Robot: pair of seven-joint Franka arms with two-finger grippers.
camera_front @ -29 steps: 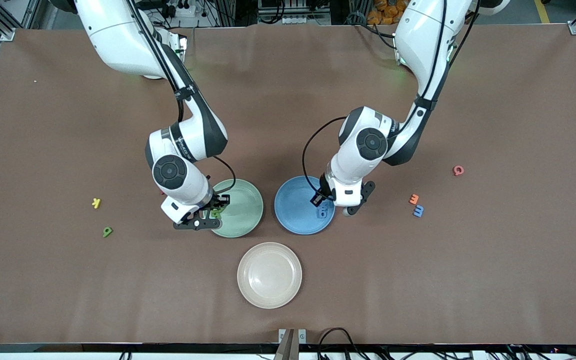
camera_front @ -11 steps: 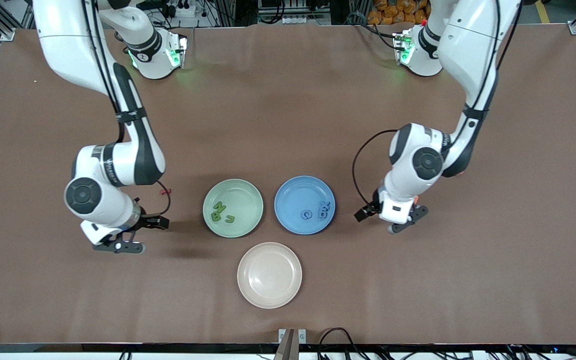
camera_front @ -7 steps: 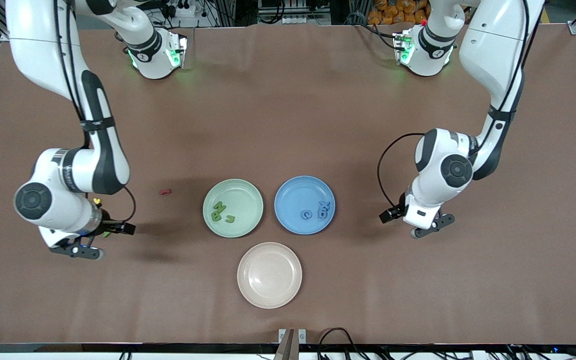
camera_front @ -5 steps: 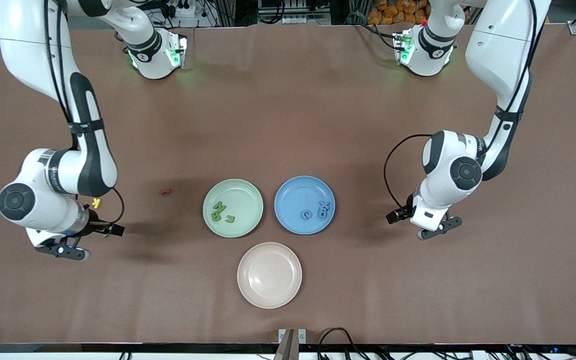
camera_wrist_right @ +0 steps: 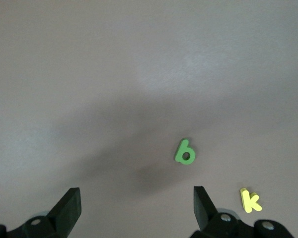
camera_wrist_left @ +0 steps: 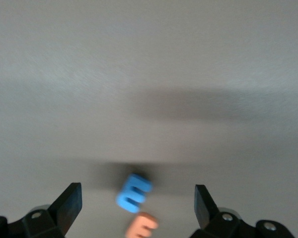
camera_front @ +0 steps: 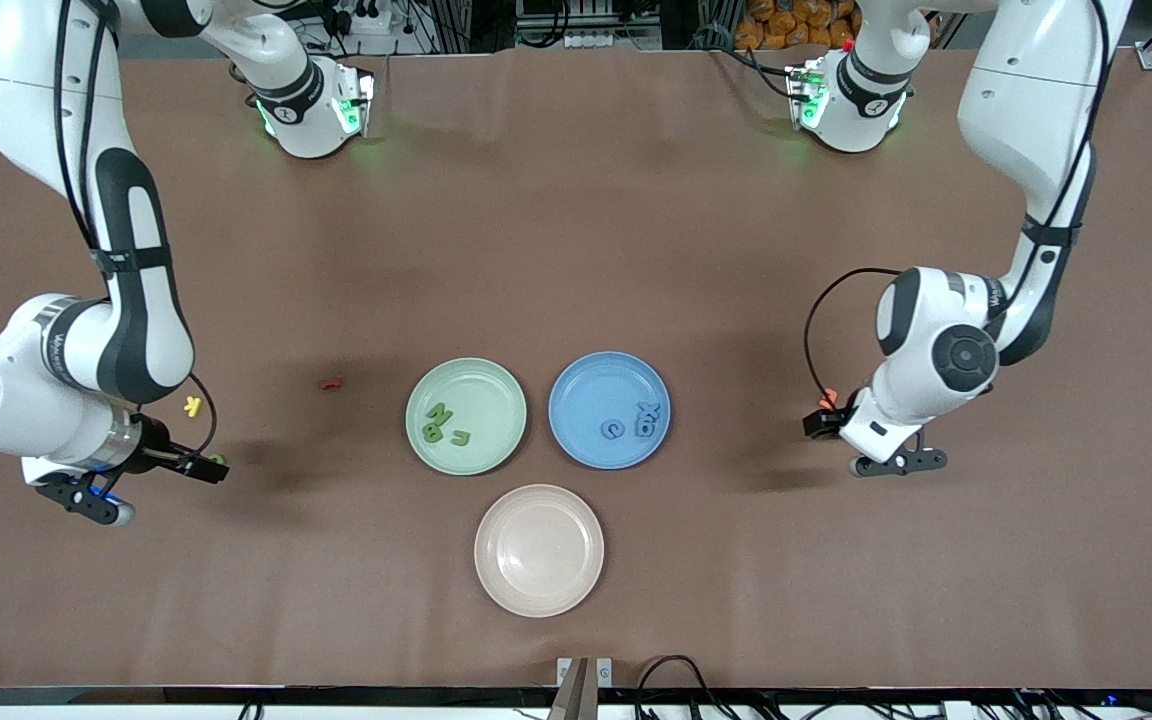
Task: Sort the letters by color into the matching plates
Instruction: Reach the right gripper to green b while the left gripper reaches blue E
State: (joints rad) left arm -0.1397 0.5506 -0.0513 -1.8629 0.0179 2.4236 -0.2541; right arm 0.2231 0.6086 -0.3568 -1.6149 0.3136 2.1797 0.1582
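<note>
I should bring my right gripper to the round part (camera_front: 219, 458) (camera_wrist_right: 186, 156) of the loose green letter near the yellow k and close it there.
The mint green plate (camera_front: 481, 395) holds three green letters (camera_front: 433, 420). Beside it, the blue plate (camera_front: 591, 385) holds several blue letters (camera_front: 647, 420). My right gripper (camera_front: 198, 466) hangs open and empty toward the right arm's end of the table, over a loose green letter (camera_wrist_right: 185, 151) that lies just off its open fingers (camera_wrist_right: 72, 206). A yellow k (camera_wrist_right: 250, 201) lies close by. My left gripper (camera_front: 820, 424) is open and empty over a blue E (camera_wrist_left: 134, 193) and an orange letter (camera_wrist_left: 142, 226), both between its fingers (camera_wrist_left: 202, 203).
A cream plate (camera_front: 539, 550) sits nearer the front camera than the two coloured plates. A small red letter (camera_front: 332, 383) lies on the brown table between the yellow k (camera_front: 193, 406) and the green plate.
Both arms have swung away from the plates toward their own ends of the table. The right gripper now hangs over the green letter, the left over the blue and orange letters.
</note>
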